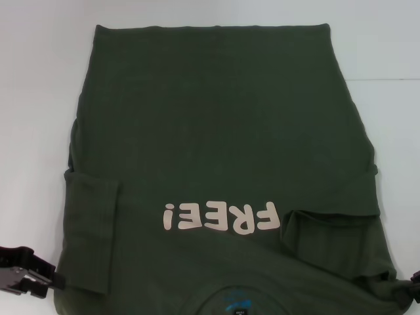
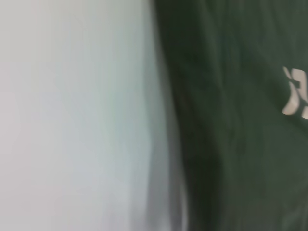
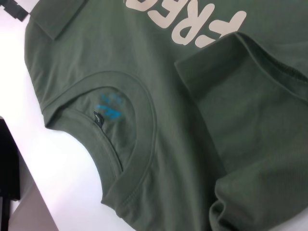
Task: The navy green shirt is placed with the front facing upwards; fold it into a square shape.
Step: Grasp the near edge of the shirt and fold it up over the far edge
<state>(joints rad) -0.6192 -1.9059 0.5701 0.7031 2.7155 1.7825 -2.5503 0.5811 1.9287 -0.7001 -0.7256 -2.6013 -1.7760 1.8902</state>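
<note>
The end of my left gripper reaches only the shirt's outer edge, so I will open it and take a deeper grip over the folded sleeve (image 1: 80, 281) before I fold the collar over.
The navy green shirt (image 1: 216, 131) lies flat on the white table, front up, with its pale "FREE!" print (image 1: 222, 217) and its collar (image 1: 239, 298) at the near edge. Both sleeves are folded in over the chest. My left gripper (image 1: 56, 281) sits at the near left shoulder corner, its tip touching the shirt's edge. My right gripper (image 1: 415, 289) is at the near right shoulder corner, where the cloth (image 3: 226, 211) puckers up toward it. The right wrist view shows the collar (image 3: 139, 144) with a small inner tag, and the left gripper (image 3: 12, 7) far off.
White table (image 1: 33, 98) surrounds the shirt on the left, right and far sides. The left wrist view shows the shirt's side edge (image 2: 231, 144) lying against bare table (image 2: 72, 115). The table's near edge (image 3: 19, 192) runs just below the collar.
</note>
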